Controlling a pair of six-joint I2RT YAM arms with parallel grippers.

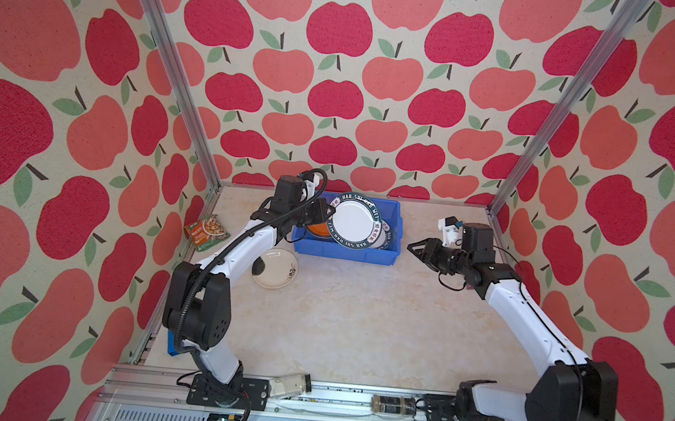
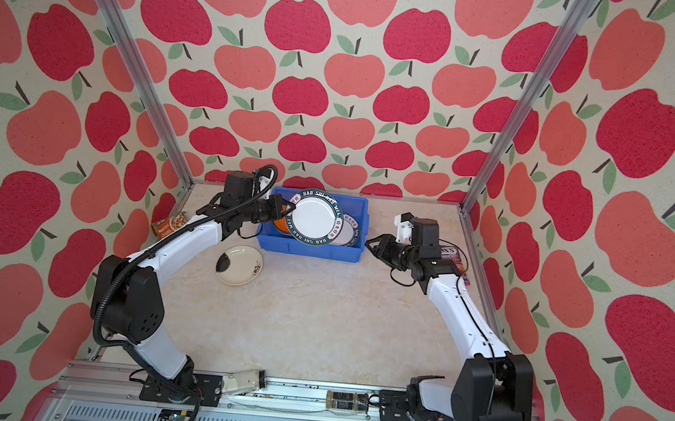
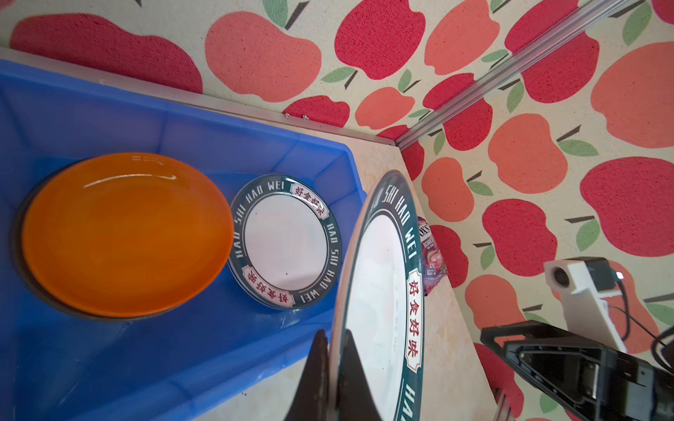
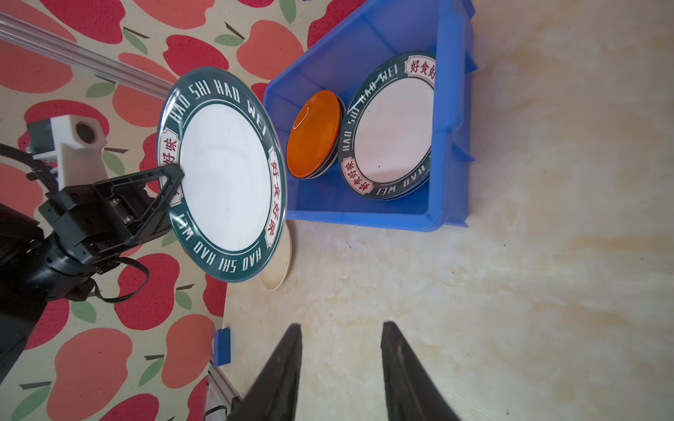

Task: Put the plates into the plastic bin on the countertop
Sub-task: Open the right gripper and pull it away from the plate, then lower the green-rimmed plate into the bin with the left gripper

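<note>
My left gripper has the large white plate. It will let go of it on top of the matching green-rimmed plate (image 1: 370, 227) (image 3: 286, 242) inside the bin.
A large white plate with a dark-green lettered rim (image 1: 353, 221) (image 2: 316, 217) (image 4: 226, 175) hangs tilted over the blue plastic bin (image 1: 344, 254) (image 2: 311, 251). My left gripper (image 1: 329, 211) (image 3: 333, 333) is shut on that plate's rim (image 3: 379, 291). Inside the bin (image 3: 109, 364) lie an orange plate (image 3: 124, 233) (image 4: 313, 135) on darker plates and a smaller green-rimmed plate (image 3: 284, 240) (image 4: 390, 127). An ink-blotched cream plate (image 1: 276, 268) (image 2: 239, 265) rests on the countertop (image 1: 360, 317) in front of the bin's left end. My right gripper (image 1: 409, 247) (image 4: 341, 324) is open and empty, to the right of the bin.
A snack packet (image 1: 206, 231) lies by the left wall and another (image 2: 451, 254) by the right wall behind my right arm. Two small glass jars (image 1: 291, 386) (image 1: 394, 404) lie on the front rail. A small blue block (image 1: 174, 345) sits at the near left edge.
</note>
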